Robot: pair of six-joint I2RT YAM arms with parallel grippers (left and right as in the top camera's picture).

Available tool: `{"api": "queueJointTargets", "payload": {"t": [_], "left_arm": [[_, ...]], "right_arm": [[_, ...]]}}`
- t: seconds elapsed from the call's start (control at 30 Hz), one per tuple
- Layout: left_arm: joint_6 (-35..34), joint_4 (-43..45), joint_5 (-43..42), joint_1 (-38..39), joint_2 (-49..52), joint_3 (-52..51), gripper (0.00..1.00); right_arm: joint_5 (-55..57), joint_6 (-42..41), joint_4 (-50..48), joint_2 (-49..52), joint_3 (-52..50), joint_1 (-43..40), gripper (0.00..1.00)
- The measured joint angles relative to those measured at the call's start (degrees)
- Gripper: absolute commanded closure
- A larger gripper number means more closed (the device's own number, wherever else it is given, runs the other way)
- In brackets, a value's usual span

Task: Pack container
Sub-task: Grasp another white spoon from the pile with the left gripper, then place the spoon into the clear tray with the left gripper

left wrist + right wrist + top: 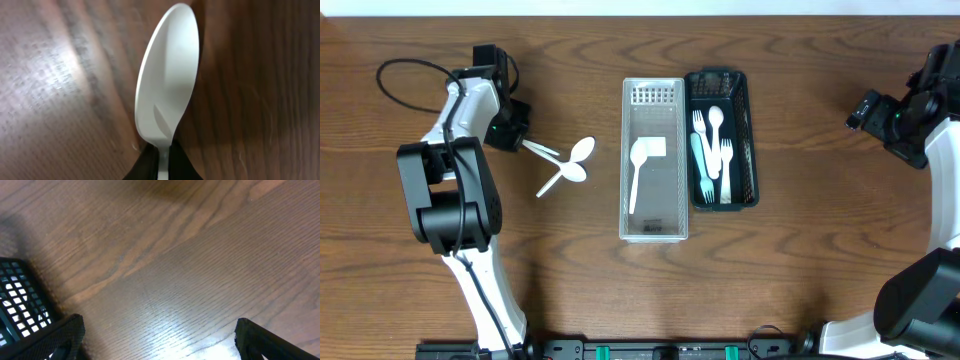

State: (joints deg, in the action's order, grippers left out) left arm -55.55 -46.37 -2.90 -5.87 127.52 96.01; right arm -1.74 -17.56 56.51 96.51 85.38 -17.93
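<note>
The robot's left gripper will set the white plastic spoon down in the clear container (671,179), between the white utensil and the side of the black basket.
My left gripper (518,135) is shut on the handle of a white plastic spoon (574,172) that lies on the table, apart from two other white spoons that cross each other. In the left wrist view the held spoon's bowl (167,80) fills the frame, and the jaws (162,162) pinch its neck. A clear rectangular container (626,200) at centre holds one white utensil (645,152). My right gripper (868,110) is open and empty over bare table at the far right, and its fingers show in the right wrist view (160,340).
A black mesh basket (752,140) stands right of the clear container, touching it, and holds several white and pale blue forks and spoons. Its corner shows in the right wrist view (15,300). A black cable (400,68) loops at the far left.
</note>
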Motion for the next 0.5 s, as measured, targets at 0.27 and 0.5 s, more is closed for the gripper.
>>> {"api": "queueJointTargets", "payload": {"t": [0.27, 0.5], "left_arm": [[19.1, -3.5, -2.1, 2.1, -5.7, 0.2, 0.94], [33.4, -6.1, -2.8, 13.4, -22.7, 1.0, 0.94]], "right_arm": [[0.0, 0.0, 0.0, 0.0, 0.0, 0.0, 0.01], [0.0, 0.0, 0.0, 0.0, 0.0, 0.0, 0.01]]}}
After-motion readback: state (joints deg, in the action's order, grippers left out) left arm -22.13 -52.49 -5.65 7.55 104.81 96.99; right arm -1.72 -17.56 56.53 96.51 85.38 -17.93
